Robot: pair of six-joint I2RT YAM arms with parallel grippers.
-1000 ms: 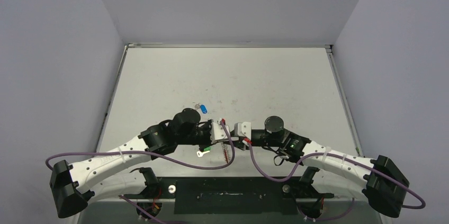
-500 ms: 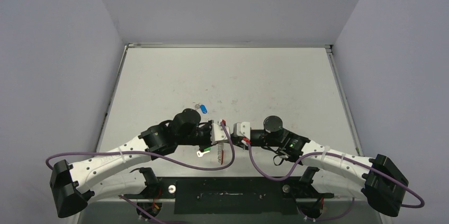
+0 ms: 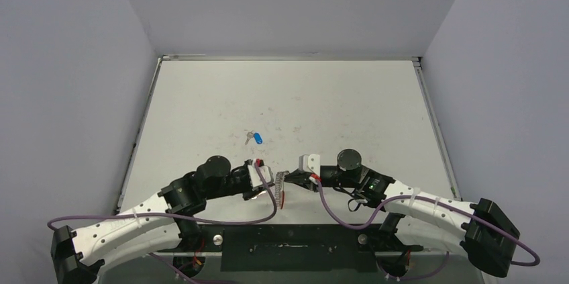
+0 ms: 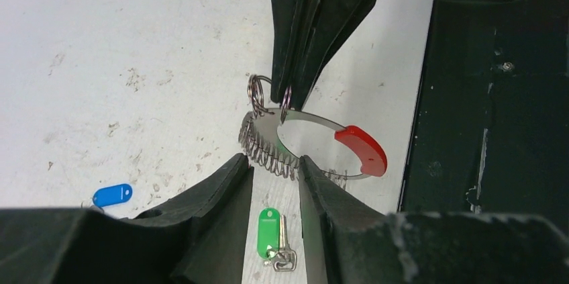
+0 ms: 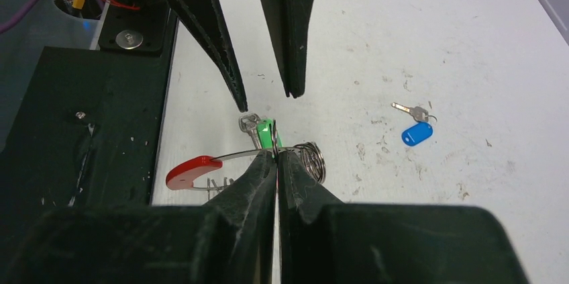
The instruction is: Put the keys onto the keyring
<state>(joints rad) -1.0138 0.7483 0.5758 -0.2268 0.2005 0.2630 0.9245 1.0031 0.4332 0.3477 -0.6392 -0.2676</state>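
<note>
The left gripper's open fingers face the coils below the small wire ring, so it should move up and pinch that ring at the right gripper's finger tips (image 4: 286, 104).
My right gripper (image 5: 276, 155) is shut on the thin wire of the keyring (image 5: 249, 156), holding it well above the table; it also shows in the top view (image 3: 293, 178). The keyring's coiled part (image 4: 268, 156) and red sleeve (image 4: 362, 150) hang in front of my left gripper (image 4: 275, 163), which is open and empty. The green-headed key (image 4: 270, 232) lies on the table between the left fingers, and shows behind the ring in the right wrist view (image 5: 267, 132). The blue-headed key (image 3: 255, 138) lies further out on the table, apart from both grippers. The top view hides the green key.
The black base plate (image 4: 490, 96) runs along the table's near edge, right beside the keyring. The grey walls stand well away from both arms. Purple cables (image 3: 268, 210) loop from both wrists over the near edge.
My left arm has drawn back toward the near left, away from the ring. My right gripper has stayed in place and has just closed on the keyring, taking it over from my left gripper.
</note>
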